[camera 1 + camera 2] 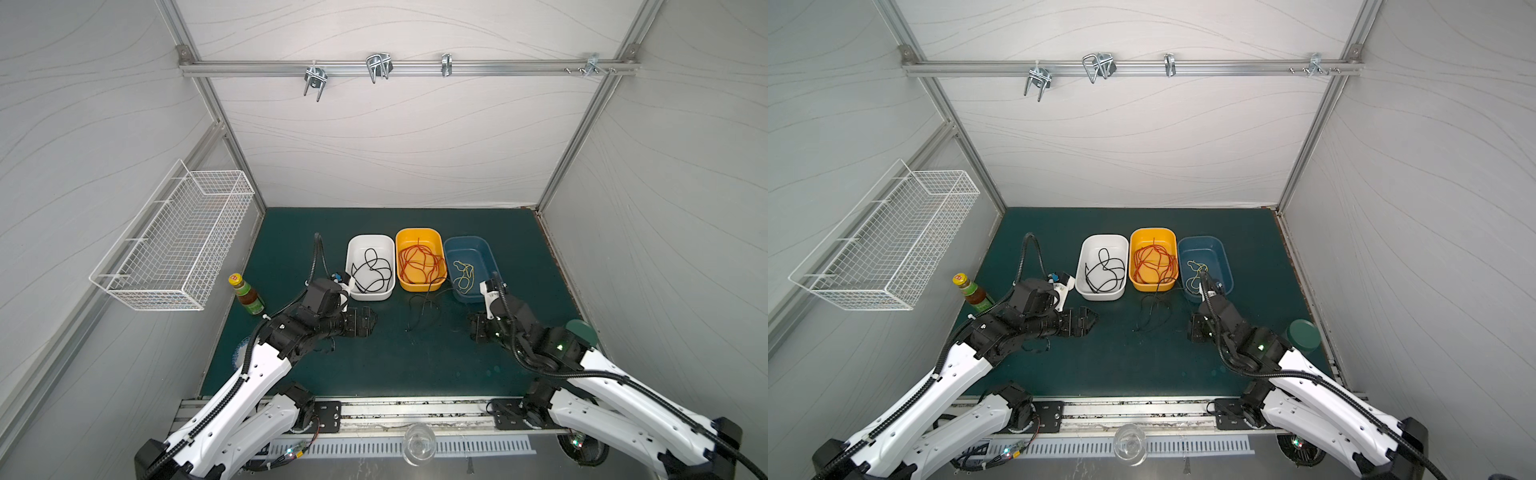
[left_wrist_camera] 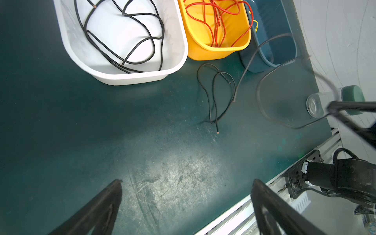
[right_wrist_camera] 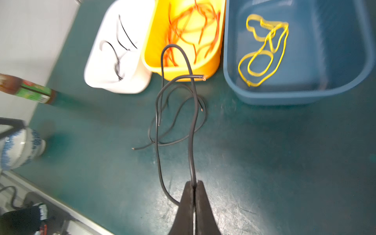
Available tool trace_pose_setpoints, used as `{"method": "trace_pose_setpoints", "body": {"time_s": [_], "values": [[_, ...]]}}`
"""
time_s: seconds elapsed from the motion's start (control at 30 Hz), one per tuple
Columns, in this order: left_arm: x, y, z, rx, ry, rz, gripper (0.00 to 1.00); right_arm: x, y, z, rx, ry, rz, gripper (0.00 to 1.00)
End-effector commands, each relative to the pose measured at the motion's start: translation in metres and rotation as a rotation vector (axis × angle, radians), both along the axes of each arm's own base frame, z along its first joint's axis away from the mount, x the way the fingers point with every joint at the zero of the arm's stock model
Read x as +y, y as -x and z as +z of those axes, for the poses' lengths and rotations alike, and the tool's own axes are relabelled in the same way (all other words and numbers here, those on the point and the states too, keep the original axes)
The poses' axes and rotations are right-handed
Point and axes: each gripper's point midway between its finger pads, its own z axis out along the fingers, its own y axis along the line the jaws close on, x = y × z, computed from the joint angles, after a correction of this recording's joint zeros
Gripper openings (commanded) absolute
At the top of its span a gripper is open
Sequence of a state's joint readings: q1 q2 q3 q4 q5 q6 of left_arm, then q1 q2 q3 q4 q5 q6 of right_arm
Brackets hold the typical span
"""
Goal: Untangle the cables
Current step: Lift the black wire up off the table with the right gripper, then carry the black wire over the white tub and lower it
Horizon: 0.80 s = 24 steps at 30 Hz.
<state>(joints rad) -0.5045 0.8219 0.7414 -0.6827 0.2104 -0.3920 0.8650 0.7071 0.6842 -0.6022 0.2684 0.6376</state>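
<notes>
The black cable in my right gripper should be released inside the white bin, over the other black cable (image 3: 120, 53) there.
My right gripper (image 3: 194, 183) is shut on a black cable (image 3: 190, 142), which rises in a loop in front of the yellow bin (image 3: 213, 67). More black cable (image 1: 419, 311) lies tangled on the green mat in front of that bin, and shows in the left wrist view (image 2: 213, 97) too. A black cable rests in the white bin (image 1: 370, 296). Red cables (image 1: 417, 259) fill the yellow bin, and a pale yellow cable (image 3: 269, 37) lies in the blue bin (image 1: 478, 249). My left gripper (image 2: 187, 181) hovers open over bare mat, left of the tangle (image 1: 1152, 311).
A sauce bottle (image 1: 246, 293) stands at the mat's left edge below a white wire basket (image 1: 174, 241). A jar with a green lid (image 1: 582, 330) sits by the right arm. A blue-and-white ceramic piece (image 3: 18, 146) sits near the left arm. A glass (image 1: 419, 444) stands at the front rail.
</notes>
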Motion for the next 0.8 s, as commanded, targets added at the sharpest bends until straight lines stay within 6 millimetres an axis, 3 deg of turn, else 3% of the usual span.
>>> {"method": "trace_pose_setpoints", "body": {"time_s": [0.0,0.17,0.3,0.43,0.6,0.77], "values": [[-0.009,-0.002,0.017,-0.057,0.044,-0.044,1.00,-0.014,0.007,0.022,-0.046,0.054,0.019,0.00],[-0.022,0.006,0.039,-0.110,0.156,-0.099,1.00,0.007,0.013,0.078,-0.153,-0.055,0.154,0.00],[-0.023,0.014,0.060,-0.183,0.220,-0.118,1.00,0.025,0.006,0.103,-0.188,-0.084,0.203,0.00],[-0.017,0.019,0.074,-0.247,0.246,-0.105,1.00,0.053,-0.012,0.115,-0.187,-0.072,0.238,0.00],[-0.005,0.023,0.082,-0.279,0.222,-0.063,1.00,0.107,-0.040,0.120,-0.167,-0.089,0.312,0.00],[0.019,0.022,0.080,-0.264,0.109,0.027,1.00,0.159,-0.081,0.098,-0.122,-0.035,0.336,0.00]]}}
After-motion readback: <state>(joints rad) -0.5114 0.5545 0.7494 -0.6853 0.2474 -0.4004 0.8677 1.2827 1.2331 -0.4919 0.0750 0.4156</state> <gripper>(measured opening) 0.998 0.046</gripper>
